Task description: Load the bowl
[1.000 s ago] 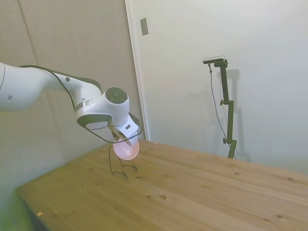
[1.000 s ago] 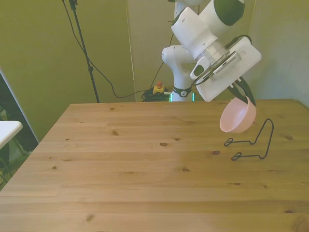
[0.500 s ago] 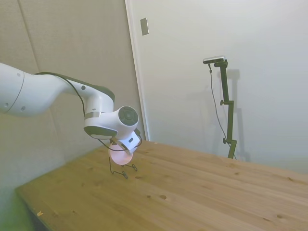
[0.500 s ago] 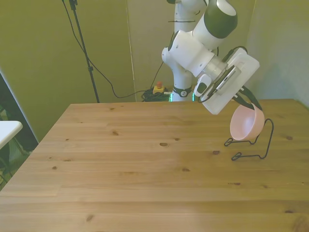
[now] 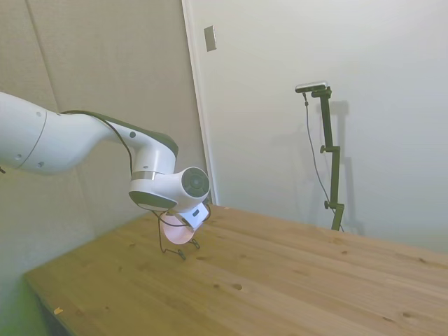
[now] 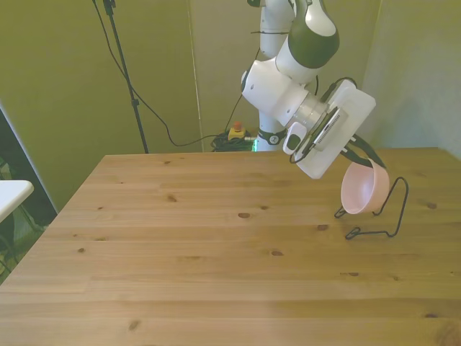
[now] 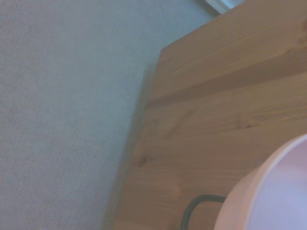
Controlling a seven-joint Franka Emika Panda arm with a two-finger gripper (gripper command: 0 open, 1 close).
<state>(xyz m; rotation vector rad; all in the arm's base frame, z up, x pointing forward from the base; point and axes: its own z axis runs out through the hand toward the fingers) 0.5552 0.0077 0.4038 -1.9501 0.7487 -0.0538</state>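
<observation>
Next, my gripper lets go of the pale pink bowl between the upright loop and feet (image 5: 175,237) of the thin black wire rack. The bowl now hangs tipped on its side there.
The pale pink bowl (image 6: 364,189) hangs tipped on its side, its inside turned toward the front view's left. My gripper (image 6: 366,158) is shut on its upper rim. The bowl sits low between the upright loop and the feet of the thin black wire rack (image 6: 393,207), near the front view's right table edge; I cannot tell whether it touches the wire. In the side view the bowl (image 5: 174,228) shows only partly under the wrist, just above the rack (image 5: 180,248). The wrist view shows the bowl's rim (image 7: 268,191) and one bend of rack wire (image 7: 195,205).
The wooden table (image 6: 202,245) stretches wide toward the front view's left. Its corner and edge (image 7: 158,62) lie close beside the rack, with grey wall (image 7: 62,105) beyond. A white surface (image 6: 9,193) juts in at the front view's far left.
The arm has come down and toward the front view's right, carrying the bowl from above the table into the wire rack's span. The grip on the rim has held.
</observation>
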